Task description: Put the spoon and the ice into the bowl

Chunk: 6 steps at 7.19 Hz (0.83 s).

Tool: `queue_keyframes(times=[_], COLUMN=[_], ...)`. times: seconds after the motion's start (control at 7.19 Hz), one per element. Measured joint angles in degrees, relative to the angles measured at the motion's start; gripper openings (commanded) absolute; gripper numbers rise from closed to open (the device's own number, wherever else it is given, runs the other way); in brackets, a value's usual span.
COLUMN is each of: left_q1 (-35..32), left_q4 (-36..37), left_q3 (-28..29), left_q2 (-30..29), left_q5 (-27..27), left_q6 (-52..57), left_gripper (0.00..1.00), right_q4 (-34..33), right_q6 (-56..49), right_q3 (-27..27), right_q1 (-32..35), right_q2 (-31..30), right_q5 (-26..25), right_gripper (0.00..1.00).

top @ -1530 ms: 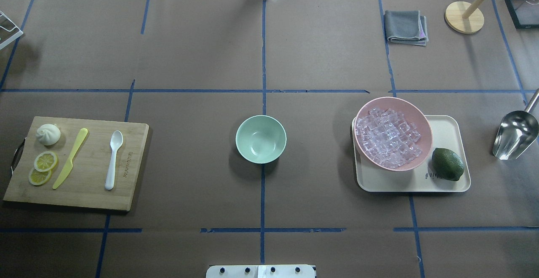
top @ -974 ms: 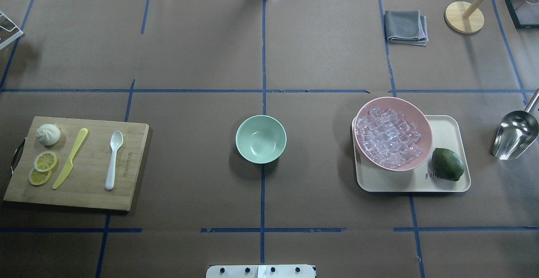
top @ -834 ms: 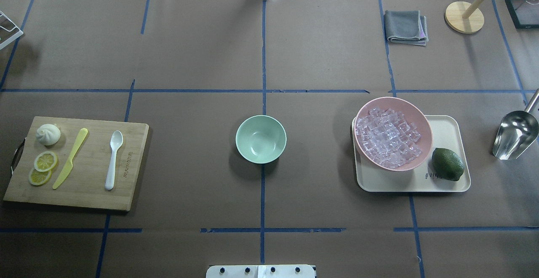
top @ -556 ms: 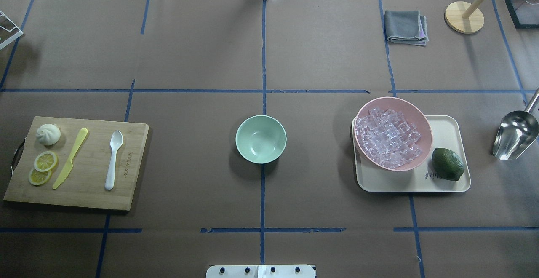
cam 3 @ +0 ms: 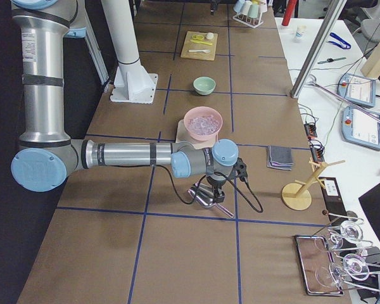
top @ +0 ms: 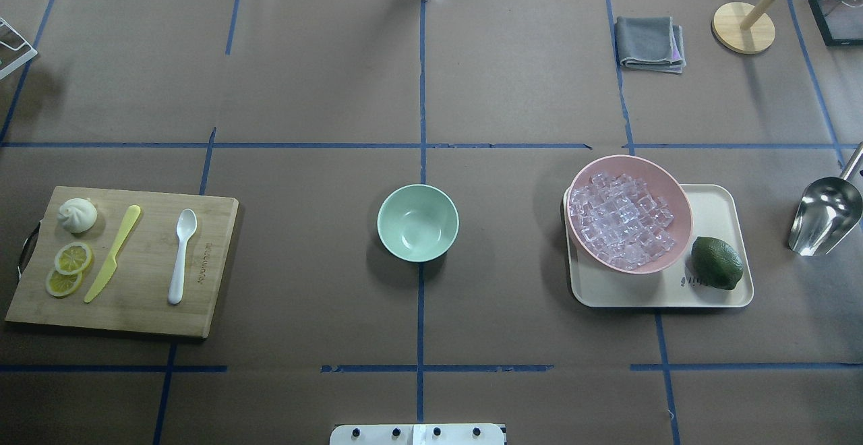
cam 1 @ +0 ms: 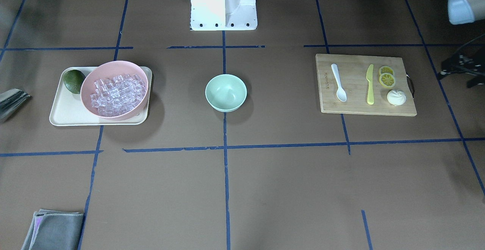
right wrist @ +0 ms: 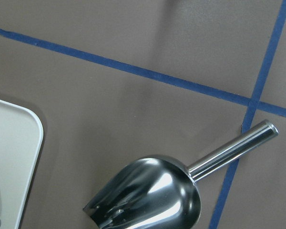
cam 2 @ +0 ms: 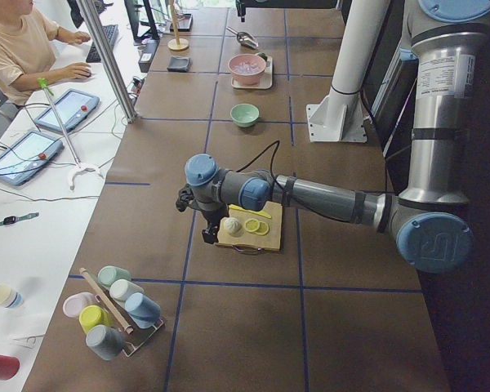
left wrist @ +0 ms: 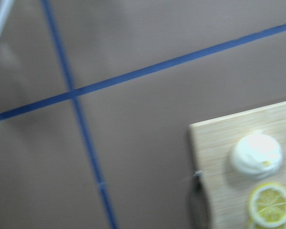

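Note:
I close my left gripper next on the handle (cam 1: pixel 339 84) of the white spoon on the cutting board, just behind the spoon's wide end.
The white spoon (top: pixel 181 256) lies on the wooden cutting board (top: pixel 141 313) at the left, next to a yellow-green knife (top: pixel 112 253). The mint-green bowl (top: pixel 417 222) stands empty at the table's middle. The ice (top: pixel 620 219) fills a pink bowl (top: pixel 682 197) on a beige tray (top: pixel 718 209) at the right. My left gripper (cam 2: pixel 208 231) hangs past the board's handle end, wide open. My right gripper (cam 3: pixel 209 187) hangs over a steel scoop (right wrist: pixel 148 195), and it is open. Neither gripper shows in the overhead view.
A white bun (top: pixel 77 215) and lemon slices (top: pixel 67 270) share the board. An avocado (top: pixel 717 263) sits on the tray. The scoop also shows at the right edge of the overhead view (top: pixel 824 216). A grey cloth (top: pixel 649 42) and a wooden stand (top: pixel 743 27) are at the far right.

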Motion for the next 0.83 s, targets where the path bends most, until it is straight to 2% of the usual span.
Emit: queue_keyframes(times=[0.28,0.56,0.83], left_q1=[10.07,22.24,27.96], left_q4=[-2.83,-3.27,-3.41], left_q3=[-2.25,-2.68,-2.72], left_q2=[-4.73,-10.7,-12.53], left_q5=[0.98,11.34,16.62], left_q6=[-19.78,-36.09,-41.9], left_gripper=[1.0,1.0,0.96], right_q4=[0.11,0.12,0.12], right_q6=[0.03,0.07,0.04], right_q3=[-0.04,-0.17,-0.46], right_q1=[-0.03,-0.03,-0.01], right_q2=[-0.01,-0.02,-0.02], right_q5=[0.66,1.39,2.5], right_gripper=[1.0,1.0,1.0])
